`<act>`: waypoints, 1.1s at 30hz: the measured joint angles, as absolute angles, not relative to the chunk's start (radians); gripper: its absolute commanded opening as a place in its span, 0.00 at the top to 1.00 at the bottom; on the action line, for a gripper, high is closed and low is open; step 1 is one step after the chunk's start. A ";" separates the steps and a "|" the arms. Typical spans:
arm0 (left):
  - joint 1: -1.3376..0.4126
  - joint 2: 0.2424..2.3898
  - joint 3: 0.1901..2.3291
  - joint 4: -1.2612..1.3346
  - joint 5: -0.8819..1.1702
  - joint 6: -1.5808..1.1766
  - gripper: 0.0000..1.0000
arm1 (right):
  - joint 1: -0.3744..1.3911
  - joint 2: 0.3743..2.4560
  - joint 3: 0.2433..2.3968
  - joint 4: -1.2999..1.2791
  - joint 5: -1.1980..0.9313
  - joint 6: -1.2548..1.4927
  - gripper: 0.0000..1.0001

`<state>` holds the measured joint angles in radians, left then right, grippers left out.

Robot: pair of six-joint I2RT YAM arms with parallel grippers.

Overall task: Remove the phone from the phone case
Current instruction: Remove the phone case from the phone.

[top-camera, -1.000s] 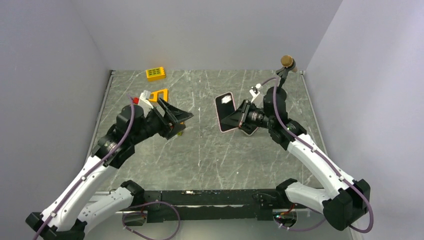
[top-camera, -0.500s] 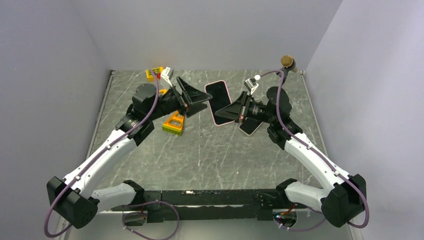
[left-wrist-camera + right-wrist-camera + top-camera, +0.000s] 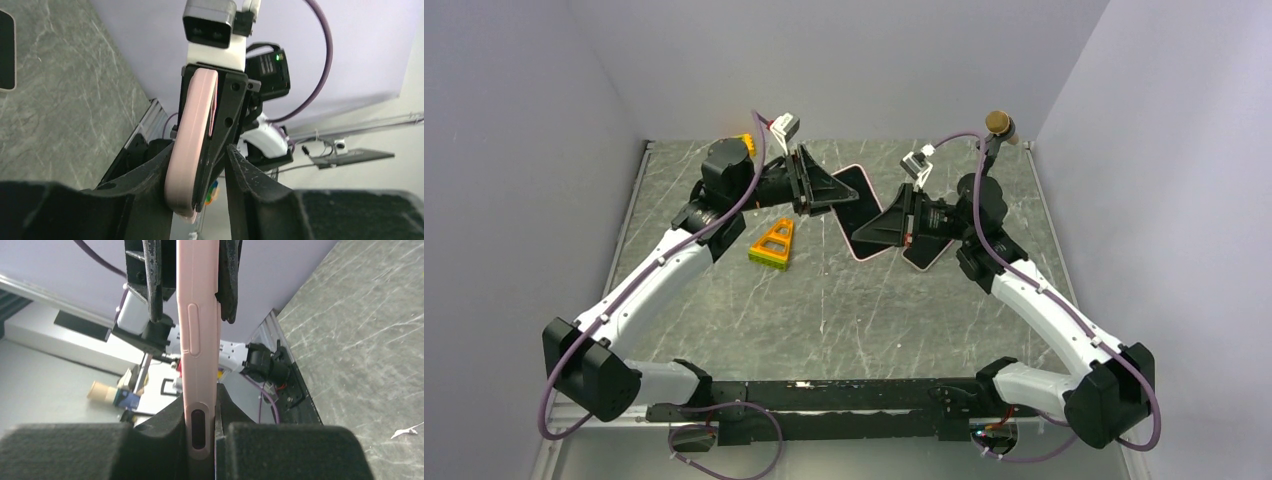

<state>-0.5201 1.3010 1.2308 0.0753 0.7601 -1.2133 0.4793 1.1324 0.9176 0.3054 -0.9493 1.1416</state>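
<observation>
The phone and pink case are clamped together by my right gripper, so my left gripper will hold the other end while my right gripper takes the case's corner (image 3: 861, 258).
A phone with a black screen (image 3: 856, 200) sits in a pink case (image 3: 197, 340) and is held screen up above the table between both arms. My right gripper (image 3: 886, 225) is shut on the case's near end, its pads pressed to both faces (image 3: 200, 405). My left gripper (image 3: 834, 190) straddles the opposite end (image 3: 200, 150). One of its fingers (image 3: 150, 185) lies against the pink back (image 3: 192, 125). The other finger (image 3: 250, 190) stands a narrow gap off the screen side.
A second dark phone (image 3: 927, 250) lies flat on the grey marbled table (image 3: 844, 310) under my right wrist. An orange and yellow triangle (image 3: 772, 245) lies left of centre, an orange block (image 3: 746, 143) sits at the back left, and a brown knob (image 3: 998, 122) at the back right corner.
My left arm swung from beside the triangle up to the raised phone, and its wide jaws narrowed round the case's end. My right gripper kept its grip, lifting the phone slightly leftward.
</observation>
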 measured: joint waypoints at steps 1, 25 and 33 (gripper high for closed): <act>-0.521 1.299 1.231 0.069 0.776 -1.203 0.58 | 0.480 1.133 0.919 0.300 -0.965 1.135 1.00; -0.413 1.145 1.202 -0.308 0.629 -1.049 1.00 | 0.513 1.130 1.145 -0.459 -0.715 0.648 0.15; -0.363 0.977 0.879 0.004 0.577 -1.333 1.00 | 0.508 1.097 1.040 -0.339 -0.802 0.768 0.34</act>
